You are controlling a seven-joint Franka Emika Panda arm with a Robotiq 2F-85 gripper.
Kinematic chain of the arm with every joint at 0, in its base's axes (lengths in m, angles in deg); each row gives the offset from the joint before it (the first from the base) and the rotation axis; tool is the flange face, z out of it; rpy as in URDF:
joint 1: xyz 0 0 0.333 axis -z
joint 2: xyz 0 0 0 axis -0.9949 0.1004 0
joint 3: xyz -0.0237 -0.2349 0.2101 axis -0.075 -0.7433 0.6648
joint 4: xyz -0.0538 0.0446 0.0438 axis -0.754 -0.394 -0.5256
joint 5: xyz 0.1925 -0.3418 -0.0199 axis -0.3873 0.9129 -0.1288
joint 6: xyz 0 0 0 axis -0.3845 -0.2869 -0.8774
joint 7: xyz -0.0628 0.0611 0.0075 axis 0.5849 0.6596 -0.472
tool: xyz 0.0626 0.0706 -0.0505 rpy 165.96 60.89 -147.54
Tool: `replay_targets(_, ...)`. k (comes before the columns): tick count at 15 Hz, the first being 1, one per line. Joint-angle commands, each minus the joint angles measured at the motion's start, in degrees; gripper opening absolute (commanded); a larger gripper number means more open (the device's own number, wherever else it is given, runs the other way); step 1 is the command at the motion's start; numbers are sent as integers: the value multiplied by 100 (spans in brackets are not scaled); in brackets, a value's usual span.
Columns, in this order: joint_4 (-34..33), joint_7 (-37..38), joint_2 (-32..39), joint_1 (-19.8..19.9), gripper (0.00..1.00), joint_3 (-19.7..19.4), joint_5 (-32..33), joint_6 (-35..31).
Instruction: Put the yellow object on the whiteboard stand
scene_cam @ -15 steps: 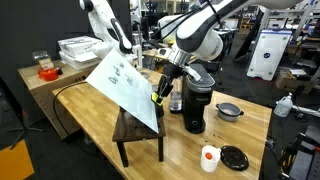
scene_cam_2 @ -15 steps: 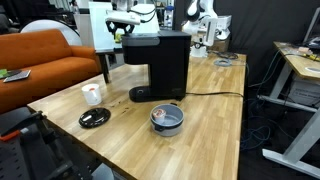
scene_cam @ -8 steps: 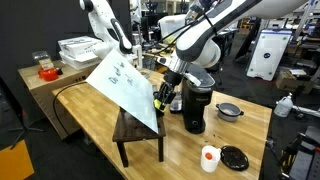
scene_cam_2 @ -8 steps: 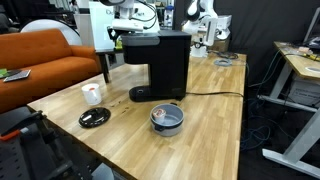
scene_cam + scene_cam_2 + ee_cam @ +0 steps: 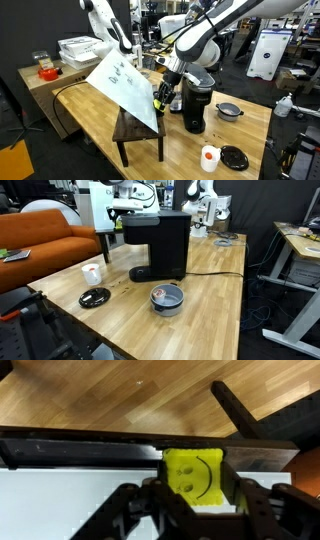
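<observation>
Next, my gripper lets go of the yellow object on the dark brown stand (image 5: 156, 108) (image 5: 193, 478), against the bottom edge of the white board.
The yellow object (image 5: 194, 476) is a blocky piece with a smiley face. My gripper (image 5: 196, 488) is shut on it, fingers at both sides. In the wrist view it hangs just over the dark brown whiteboard stand (image 5: 80, 452), at the lower edge of the white board (image 5: 70, 500). In an exterior view my gripper (image 5: 161, 100) holds the yellow object (image 5: 158, 101) low beside the tilted white board (image 5: 125, 85), above the stand (image 5: 135, 135). In an exterior view the arm (image 5: 127, 202) shows behind the coffee maker; the yellow object peeks out there at the coffee maker's left edge.
A black coffee maker (image 5: 196, 108) stands on the light wooden table (image 5: 250, 130), right next to my gripper. A white cup with something orange inside (image 5: 209, 158), a black lid (image 5: 235, 157) and a small bowl (image 5: 230, 111) sit on the table. A clear bottle (image 5: 176, 98) stands behind my gripper.
My gripper has moved down a little with the yellow object, closer to the stand, then held still over the last half second.
</observation>
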Motion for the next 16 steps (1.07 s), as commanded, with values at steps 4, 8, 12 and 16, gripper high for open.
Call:
replay_targets(4, -215, -131, 172, 66, 28, 179, 116, 252)
replay_targets(8, -388, -104, 288, 25, 28, 192, 206, 335)
replay_targets(12, -437, -85, 371, 41, 28, 174, 201, 399)
replay_targets(16, -450, -47, 389, 26, 28, 122, 233, 473)
